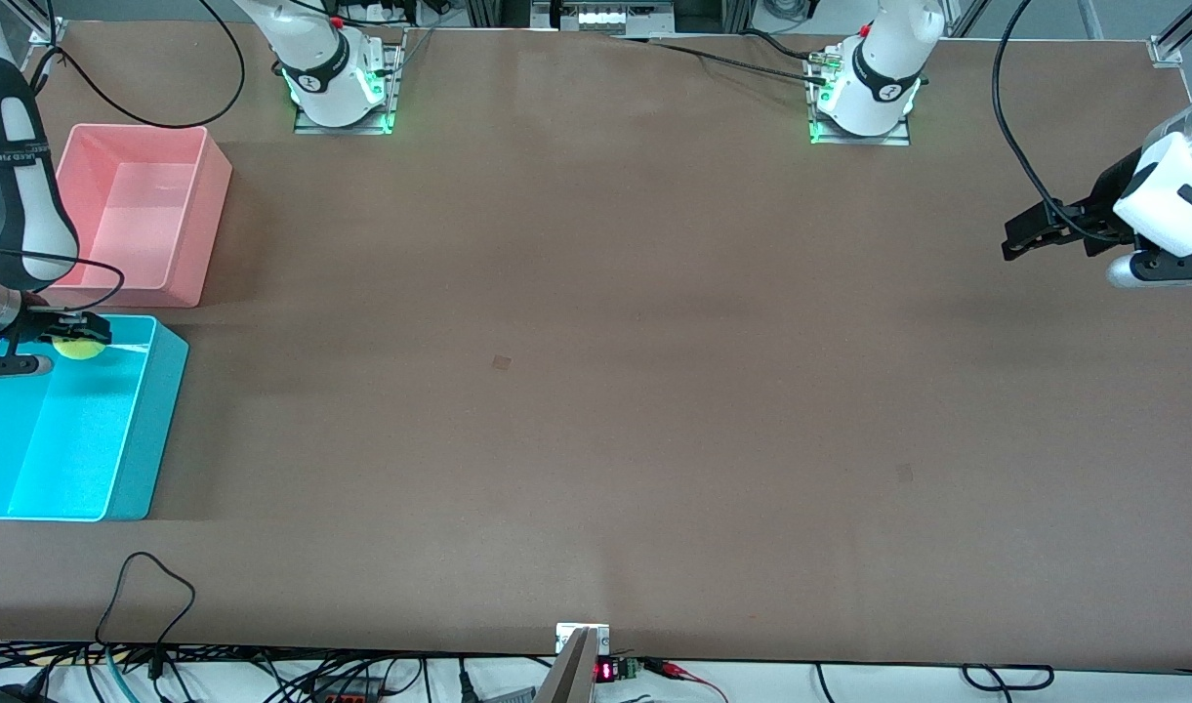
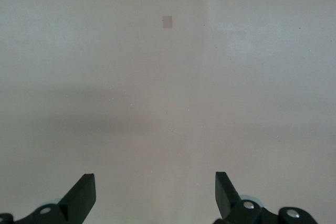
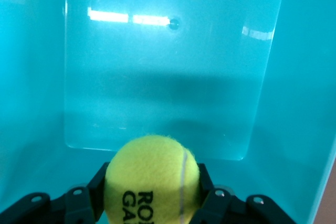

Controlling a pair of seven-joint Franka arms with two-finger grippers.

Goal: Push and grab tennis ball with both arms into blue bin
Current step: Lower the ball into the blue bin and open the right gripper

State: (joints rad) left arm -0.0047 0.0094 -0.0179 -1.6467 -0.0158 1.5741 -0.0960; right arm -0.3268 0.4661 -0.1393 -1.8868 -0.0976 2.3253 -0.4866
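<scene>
The robot's right gripper should release the tennis ball inside the blue bin's end [image 1: 105, 355] [image 3: 164, 149] beside the pink bin.
My right gripper [image 1: 80, 334] is shut on the yellow-green tennis ball [image 1: 78, 347] and holds it over the blue bin [image 1: 146, 430], above the bin's end that lies next to the pink bin. In the right wrist view the ball [image 3: 152, 177] sits between the black fingers [image 3: 97, 184], with the bin's bare cyan floor [image 3: 163, 98] below it. My left gripper [image 1: 1020, 234] is open and empty, up in the air over the left arm's end of the table. In the left wrist view its fingertips [image 2: 84, 192] stand wide apart over bare brown table.
A pink bin [image 1: 137, 210] stands beside the blue bin, farther from the front camera. A small square mark [image 1: 501, 362] lies on the brown tabletop. Cables trail along the table's front edge [image 1: 146, 586].
</scene>
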